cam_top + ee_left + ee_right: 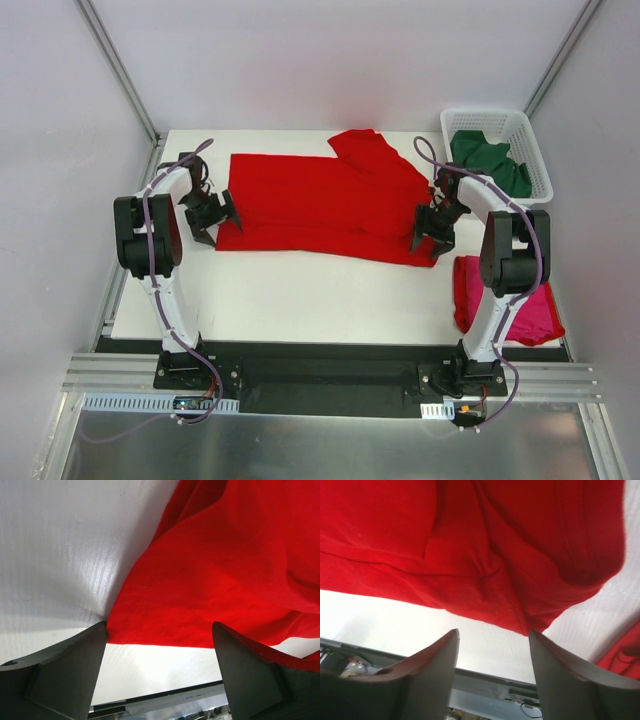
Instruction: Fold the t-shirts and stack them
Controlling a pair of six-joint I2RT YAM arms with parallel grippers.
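Note:
The red t-shirt is bunched by creases beside its near corner, so my right gripper needs to pinch that corner [532, 625] and pull it toward the near edge of the table before folding.
The bright red t-shirt [320, 205] lies spread across the table, one sleeve folded up toward the back. My left gripper [215, 218] sits at the shirt's near left corner. In the left wrist view it [160, 650] is open, its fingers straddling the red hem [165, 630] without pinching it. My right gripper [435, 232] is at the near right corner. It [492, 640] is open too, with the shirt's red corner [520, 622] just beyond its fingertips. A magenta-pink t-shirt [525, 310] lies at the near right, partly hidden by the right arm. The dark green t-shirt [490, 160] is in the basket.
A white lattice basket [530, 135] stands at the back right corner. Bare white table [300, 295] stretches between the red shirt and the near edge. A black rail [330, 365] carries both arm bases. Grey walls close in the left and right sides.

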